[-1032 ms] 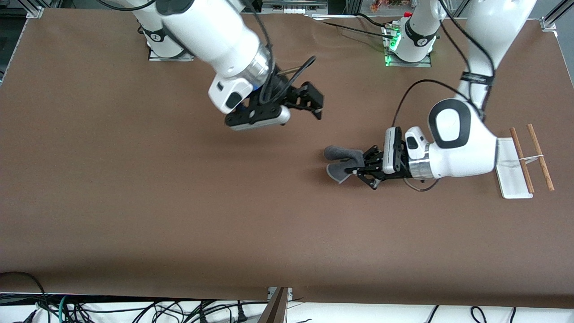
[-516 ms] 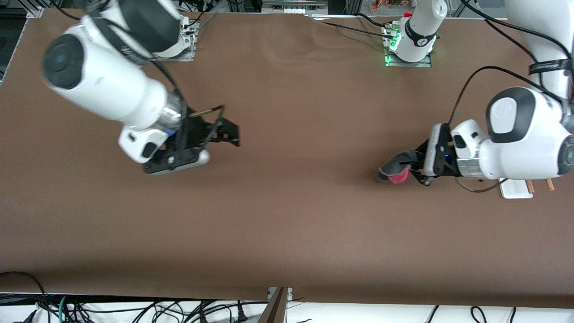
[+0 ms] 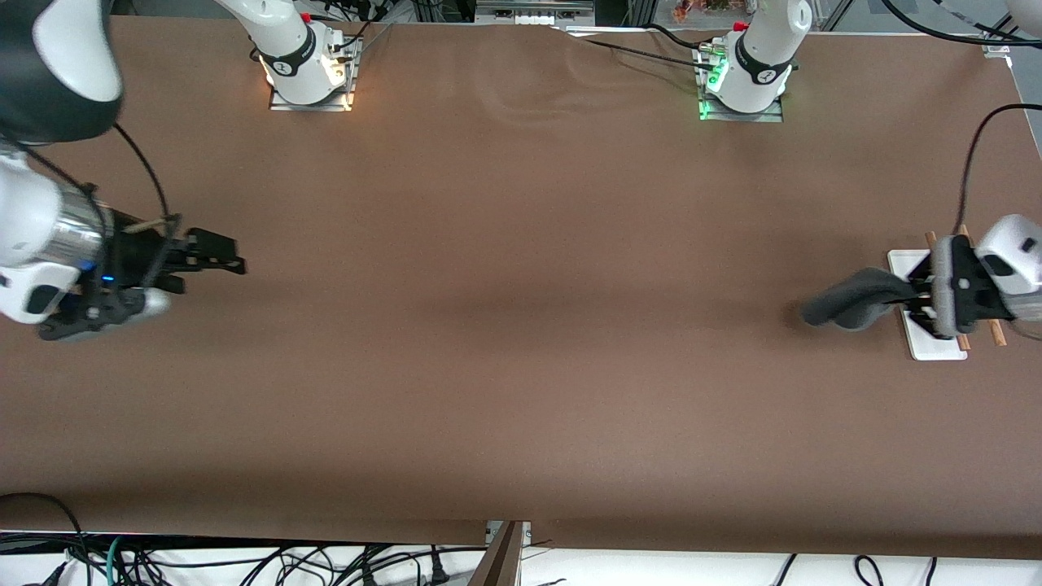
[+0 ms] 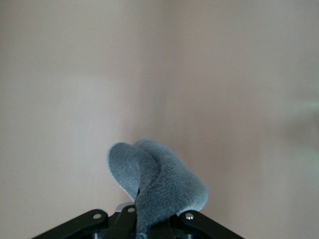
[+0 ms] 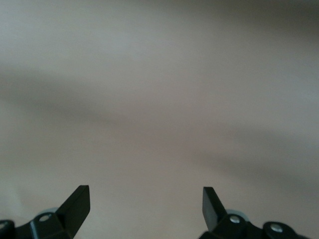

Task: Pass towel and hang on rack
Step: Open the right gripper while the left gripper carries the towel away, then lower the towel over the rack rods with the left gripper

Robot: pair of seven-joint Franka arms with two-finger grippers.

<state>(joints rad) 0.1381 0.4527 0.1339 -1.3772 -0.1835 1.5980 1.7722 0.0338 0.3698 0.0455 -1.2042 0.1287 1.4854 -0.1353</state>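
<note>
Next, my left gripper needs to lower the towel across the rack's wooden rods (image 3: 965, 299), partly over the white base; it's too early to release it.
My left gripper (image 3: 918, 299) is shut on the towel (image 3: 851, 299), which sticks out from the jaws with its dark grey face showing. It is in the air over the white base of the rack (image 3: 904, 262) at the left arm's end of the table. The rack's wooden rods (image 3: 995, 333) are mostly hidden by the gripper. In the left wrist view the folded grey towel (image 4: 159, 181) fills the space between the fingers. My right gripper (image 3: 218, 262) is open and empty over the right arm's end of the table; its fingertips (image 5: 77, 204) stand wide apart.
The brown table (image 3: 521, 325) stretches between the two arms. The arm bases (image 3: 305, 61) stand along the edge farthest from the front camera. Cables (image 3: 244, 561) hang below the edge nearest to it.
My left gripper has carried the towel from the table's middle to over the rack. My right gripper has drawn back, open, to its own end of the table.
</note>
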